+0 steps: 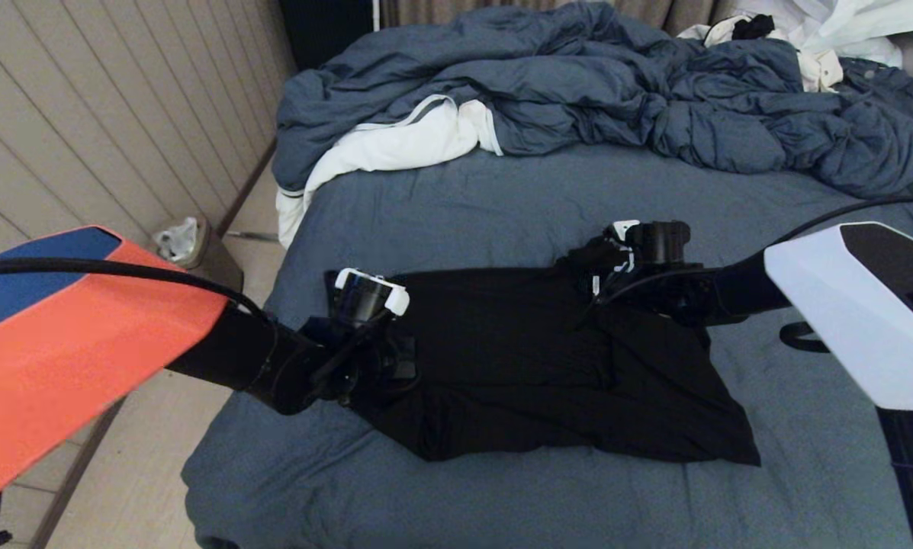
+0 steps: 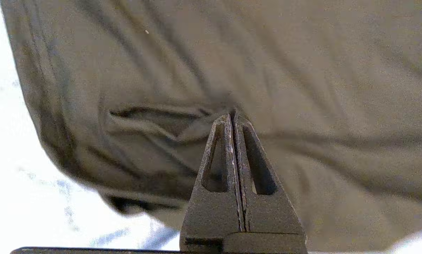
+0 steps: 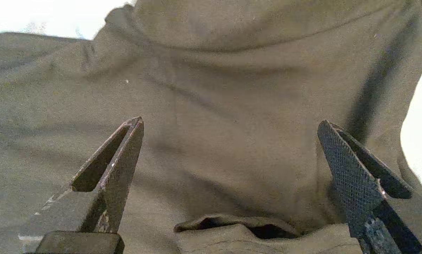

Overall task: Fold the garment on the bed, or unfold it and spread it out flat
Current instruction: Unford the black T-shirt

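Observation:
The T-shirt's near edge angles in at a bunched corner, so next the left gripper lets go of the cloth, grabs the bunched corner [image 1: 428,444] and pulls it out square.
The garment [image 1: 532,366], a black T-shirt, lies on the slate-blue bed [image 1: 502,206], partly folded with uneven edges. No print shows. My left gripper [image 1: 387,362] sits at the shirt's left edge, and in the left wrist view its fingers [image 2: 233,118] are shut, with creases of cloth [image 2: 302,70] running into the tips. My right gripper [image 1: 582,278] hovers over the shirt's far right part. There it stands open [image 3: 230,123] just above the fabric [image 3: 232,88], with a folded hem edge [image 3: 239,225] between the fingers and nothing held.
A rumpled blue duvet [image 1: 616,84] with white lining [image 1: 395,145] fills the far side of the bed. A white clothes pile [image 1: 830,30] lies at the far right corner. The bed's left edge drops to the floor by a small bin [image 1: 185,240] and the wall.

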Controlling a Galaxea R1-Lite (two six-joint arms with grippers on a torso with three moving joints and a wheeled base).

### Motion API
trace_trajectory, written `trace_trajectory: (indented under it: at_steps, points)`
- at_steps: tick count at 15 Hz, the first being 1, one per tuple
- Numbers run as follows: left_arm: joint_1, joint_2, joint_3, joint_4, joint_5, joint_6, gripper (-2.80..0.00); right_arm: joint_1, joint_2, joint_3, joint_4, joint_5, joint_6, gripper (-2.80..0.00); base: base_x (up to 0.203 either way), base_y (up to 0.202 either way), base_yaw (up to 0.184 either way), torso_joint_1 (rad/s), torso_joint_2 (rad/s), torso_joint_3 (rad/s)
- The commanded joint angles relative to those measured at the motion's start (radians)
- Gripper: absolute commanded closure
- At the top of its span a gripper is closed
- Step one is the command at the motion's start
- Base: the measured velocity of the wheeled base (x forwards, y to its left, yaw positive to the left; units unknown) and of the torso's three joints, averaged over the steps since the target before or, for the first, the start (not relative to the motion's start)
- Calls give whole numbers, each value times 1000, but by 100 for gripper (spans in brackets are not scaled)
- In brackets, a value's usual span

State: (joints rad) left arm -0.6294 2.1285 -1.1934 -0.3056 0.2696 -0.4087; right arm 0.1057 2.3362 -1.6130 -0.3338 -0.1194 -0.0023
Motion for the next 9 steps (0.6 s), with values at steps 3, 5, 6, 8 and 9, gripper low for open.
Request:
trace_trajectory:
  at_steps: [3, 5, 6, 8, 9]
  points:
    - [-27, 57, -45, 39, 28, -3, -280, 0, 2, 1, -2, 0, -2, -280, 0, 0, 0, 0, 0, 0]
    - [-45, 53, -46, 48, 31, -5, -280, 0, 2, -1, -4, 0, -4, -280, 0, 0, 0, 0, 0, 0]
    - [-56, 54, -47, 53, 31, -5, -280, -1, 0, -4, -4, 0, -4, -280, 0, 0, 0, 0, 0, 0]
    - [-70, 62, -58, 56, 33, -5, -280, -5, -3, -7, -4, 1, -5, -280, 0, 0, 0, 0, 0, 0]
    - [-72, 71, -65, 60, 38, -5, -280, -6, -1, -7, -4, 1, -5, -280, 0, 0, 0, 0, 0, 0]
